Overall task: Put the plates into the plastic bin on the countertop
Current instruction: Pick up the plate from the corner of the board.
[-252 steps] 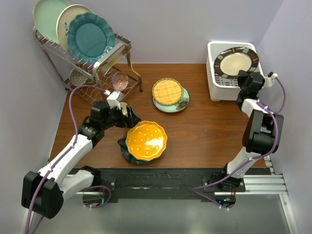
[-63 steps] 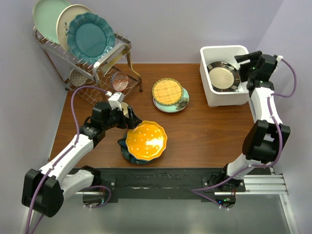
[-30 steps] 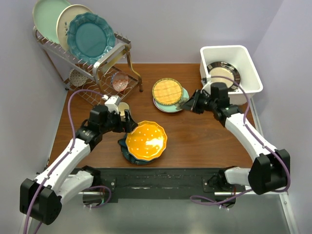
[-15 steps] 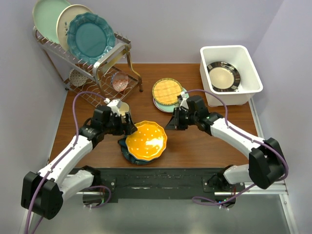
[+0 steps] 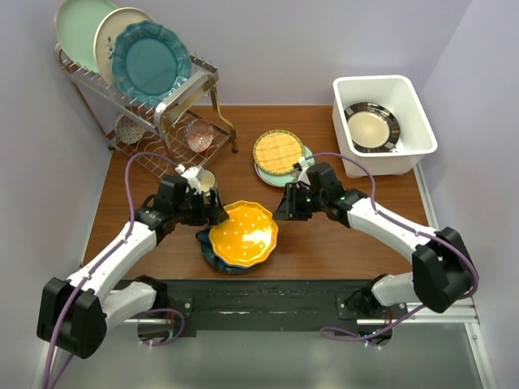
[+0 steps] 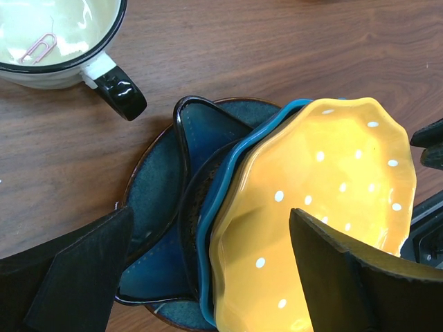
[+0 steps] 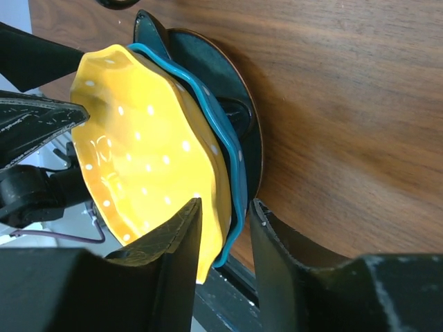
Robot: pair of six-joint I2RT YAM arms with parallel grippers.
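Note:
The blue plate's rim nests against the orange plate within the right gripper's fingers, so the robot's open right gripper needs to pinch the orange plate's rim alone (image 7: 222,197).
An orange scalloped plate (image 5: 243,233) with white dots lies on top of a stack of blue and dark teal plates (image 5: 209,247) at the front centre of the countertop (image 5: 349,235). My left gripper (image 5: 213,213) is open at the stack's left edge; in the left wrist view (image 6: 208,277) its fingers straddle the orange plate (image 6: 325,200) and blue plates (image 6: 163,207). My right gripper (image 5: 281,212) is open at the stack's right edge, with the orange plate's rim (image 7: 214,200) and the teal rim (image 7: 239,187) between its fingers (image 7: 221,256). A yellow lattice plate (image 5: 278,151) lies on a pale green one (image 5: 302,172). The white bin (image 5: 405,89) holds a black-rimmed cream plate (image 5: 371,127).
A wire rack (image 5: 154,113) with upright mint, cream and teal plates stands at the back left. A cream cup (image 6: 48,34) with a black handle and a paper clip inside sits just behind the stack. The black rail (image 5: 268,296) runs along the near edge.
My right arm left the black-rimmed plate in the bin, swung left and down, and set its fingers around the orange plate's right rim. My left gripper edged closer to the stack.

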